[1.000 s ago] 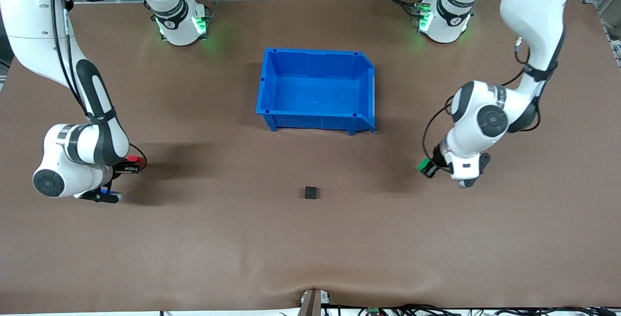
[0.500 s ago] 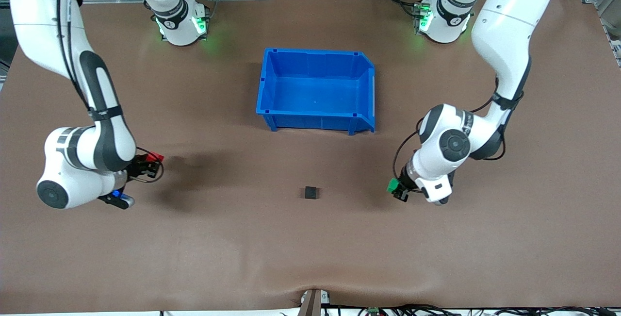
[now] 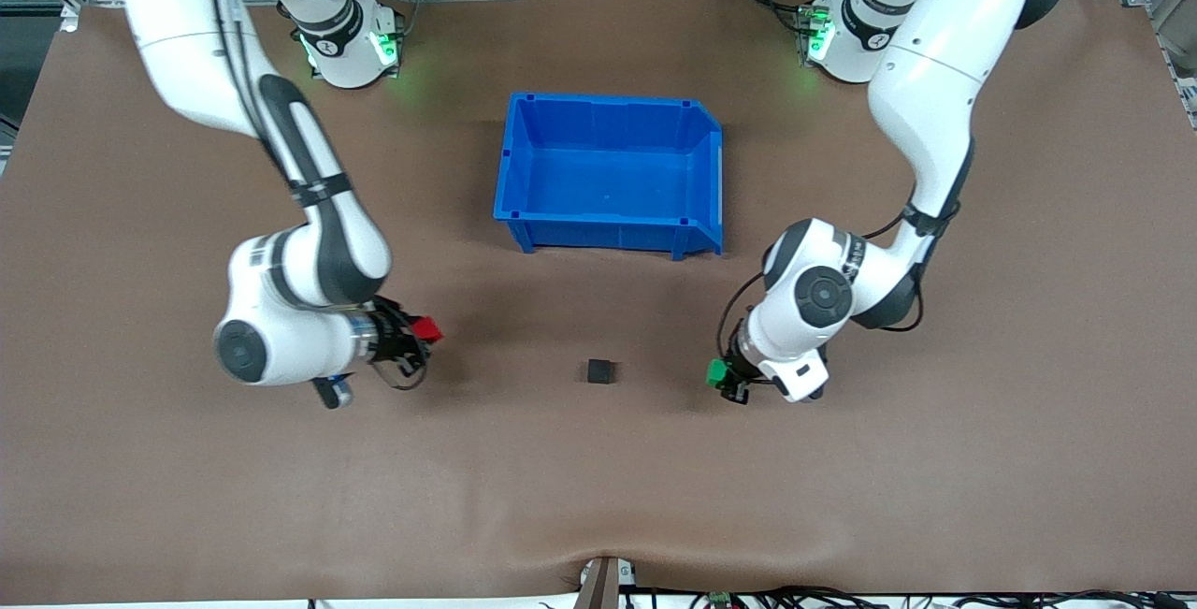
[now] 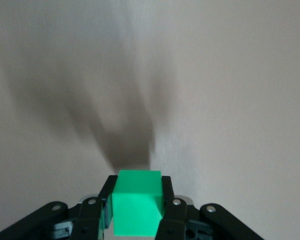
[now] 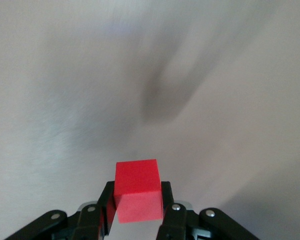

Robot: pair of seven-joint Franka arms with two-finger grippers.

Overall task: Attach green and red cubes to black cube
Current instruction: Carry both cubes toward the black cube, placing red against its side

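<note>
My right gripper has the red cube. It will let go of it against the black cube's side that faces this gripper [image 3: 579, 368].
The black cube [image 3: 599, 370] lies alone on the brown table, nearer to the front camera than the blue bin. My left gripper [image 3: 722, 377] is shut on the green cube [image 3: 716, 372], held just above the table toward the left arm's end from the black cube. Its fingers [image 4: 169, 204] clamp the green cube [image 4: 137, 202] on two sides. My right gripper [image 3: 419, 334] is shut on the red cube [image 3: 427, 329], low over the table toward the right arm's end. The red cube [image 5: 138, 189] sits between that gripper's fingers [image 5: 104, 205]. Both grippers point toward the black cube.
An empty blue bin [image 3: 705, 134] stands mid-table, farther from the front camera than the black cube. Both arm bases [image 3: 348, 43] stand along the table's edge farthest from the front camera. Cables lie past the table's near edge.
Both arms have swung inward toward the black cube, each carrying its cube. The right gripper with the red cube moved farthest. The black cube has stayed put.
</note>
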